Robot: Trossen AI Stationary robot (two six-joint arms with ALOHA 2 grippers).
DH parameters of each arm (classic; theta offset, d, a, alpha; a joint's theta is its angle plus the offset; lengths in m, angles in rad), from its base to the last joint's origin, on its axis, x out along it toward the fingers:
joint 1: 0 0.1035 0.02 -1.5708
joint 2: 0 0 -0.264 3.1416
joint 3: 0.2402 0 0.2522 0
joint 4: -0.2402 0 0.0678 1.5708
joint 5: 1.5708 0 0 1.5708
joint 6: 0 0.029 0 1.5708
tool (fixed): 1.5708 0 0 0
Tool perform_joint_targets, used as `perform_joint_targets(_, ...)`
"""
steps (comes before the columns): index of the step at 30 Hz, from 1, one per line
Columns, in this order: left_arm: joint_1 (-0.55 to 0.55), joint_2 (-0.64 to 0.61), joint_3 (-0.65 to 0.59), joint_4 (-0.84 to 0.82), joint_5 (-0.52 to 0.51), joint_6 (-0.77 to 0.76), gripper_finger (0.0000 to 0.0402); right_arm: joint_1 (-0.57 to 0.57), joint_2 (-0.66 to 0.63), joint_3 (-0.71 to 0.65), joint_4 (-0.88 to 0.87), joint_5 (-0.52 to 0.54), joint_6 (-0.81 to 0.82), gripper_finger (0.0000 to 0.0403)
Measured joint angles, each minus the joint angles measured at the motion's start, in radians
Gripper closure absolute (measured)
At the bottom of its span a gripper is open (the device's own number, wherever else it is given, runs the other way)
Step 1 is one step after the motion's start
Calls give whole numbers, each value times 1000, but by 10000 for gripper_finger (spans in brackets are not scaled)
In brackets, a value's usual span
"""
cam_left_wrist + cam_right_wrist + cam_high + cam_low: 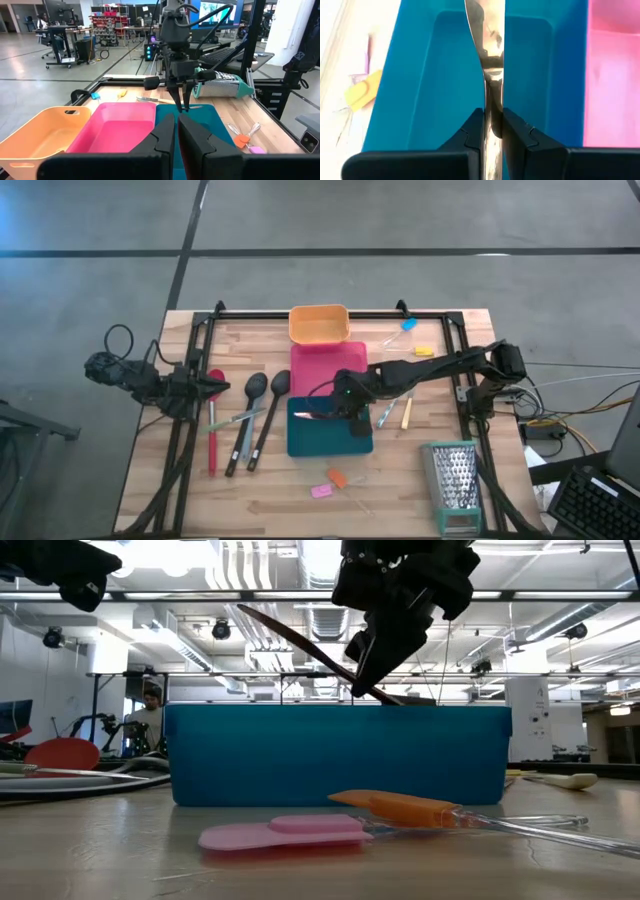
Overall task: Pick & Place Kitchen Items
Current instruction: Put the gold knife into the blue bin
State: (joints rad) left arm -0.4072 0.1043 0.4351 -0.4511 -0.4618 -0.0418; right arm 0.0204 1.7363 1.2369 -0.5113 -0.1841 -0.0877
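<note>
My right gripper has the metal table knife. It will let go of it on the middle of the teal tray's bottom (327,425) (484,97).
My right gripper (347,412) is over the teal tray (325,442), shut on a metal table knife (492,45), whose blade reaches out over the tray toward the table's left. My left gripper (224,388) is shut and empty at the table's left, above the red spatula (213,425). Two black spoons (268,395) and a grey spoon (243,442) lie on the wood beside the spatula. A pink piece (321,491) and an orange piece (337,477) lie in front of the teal tray. My right gripper pinches the knife between its two fingers by the handle, just below the neck (493,102). The fingers come from above. The knife sits tilted, its blade (290,638) rising toward the table's left. The tray wall hides its lower end.
The pink tray (325,365) and the orange tray (318,323) stand behind the teal one. A metal box grater (455,480) lies at the near right. A yellow-handled knife (406,413) lies right of the teal tray. Small blue (408,325) and yellow (424,351) pieces lie at the far right.
</note>
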Motion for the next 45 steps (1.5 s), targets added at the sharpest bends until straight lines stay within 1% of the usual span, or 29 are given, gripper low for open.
perform_joint_targets(10,0,0,0,1,0,0,376,9,80,0,-8,1,-47,370)
perform_joint_targets(20,0,0,0,2,0,0,376,23,117,2,-21,5,-69,369)
perform_joint_targets(21,0,0,0,2,0,0,376,25,125,2,-18,13,-69,369)
perform_joint_targets(24,0,0,0,2,0,0,376,32,144,16,-32,81,-65,370)
perform_joint_targets(26,0,0,0,2,0,0,376,34,164,41,-48,107,-69,370)
perform_joint_targets(30,0,0,0,-3,0,0,376,35,209,114,-107,109,-54,370)
perform_joint_targets(33,0,3,0,-6,0,0,376,36,262,180,-203,113,-54,370)
perform_joint_targets(36,0,5,0,-9,0,0,376,44,327,251,-300,158,-58,370)
perform_joint_targets(38,0,6,0,-10,0,0,376,47,364,299,-356,162,-67,370)
perform_joint_targets(42,0,6,0,-10,0,0,376,54,428,365,-402,163,-79,370)
perform_joint_targets(45,0,6,0,-10,0,0,376,55,450,393,-404,162,-86,369)
